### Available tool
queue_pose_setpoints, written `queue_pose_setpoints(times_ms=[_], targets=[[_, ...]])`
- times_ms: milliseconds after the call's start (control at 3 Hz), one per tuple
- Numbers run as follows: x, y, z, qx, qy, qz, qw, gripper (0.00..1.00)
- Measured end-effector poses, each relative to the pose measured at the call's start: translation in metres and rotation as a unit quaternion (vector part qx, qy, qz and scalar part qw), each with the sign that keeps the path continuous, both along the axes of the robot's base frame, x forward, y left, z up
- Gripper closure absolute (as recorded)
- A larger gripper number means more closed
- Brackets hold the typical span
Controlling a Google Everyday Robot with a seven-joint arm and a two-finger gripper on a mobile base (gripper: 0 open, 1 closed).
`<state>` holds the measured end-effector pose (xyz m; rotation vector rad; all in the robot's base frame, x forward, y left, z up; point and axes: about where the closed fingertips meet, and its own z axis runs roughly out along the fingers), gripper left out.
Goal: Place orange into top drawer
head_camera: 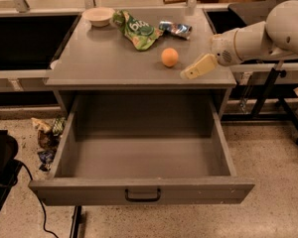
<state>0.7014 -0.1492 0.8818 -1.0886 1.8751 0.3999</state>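
Observation:
The middle of the orange (170, 57) on the grey cabinet top is the next place for my gripper to go to and close on.
The orange (170, 57) is a small round fruit resting on the grey cabinet top (99, 58), right of centre. My gripper (189, 72) is at the end of the white arm coming in from the right; its beige tip hovers over the top's front right edge, just right of and in front of the orange, not touching it. The top drawer (139, 157) is pulled wide open below, its grey interior empty, with a flat front panel and a small black handle (142, 196).
A beige bowl (98, 16), a green bag (135, 29) and a blue-silver can (175, 29) lie at the back of the top. Crumpled wrappers (47, 133) lie on the floor at left. Black base parts (2, 167) stand at lower left.

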Motion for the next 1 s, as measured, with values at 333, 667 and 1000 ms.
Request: queue_pose_setpoints(times_ms=[333, 667, 1000], targets=[[0.025, 0.008, -0.01, 0.018, 0.001, 0.006, 0.9998, 0.0], [0.057, 0.025, -0.021, 0.045, 0.002, 0.013, 0.9989, 0.0], [0.077, 0.042, -0.03, 0.07, 0.005, 0.018, 0.9974, 0.0]])
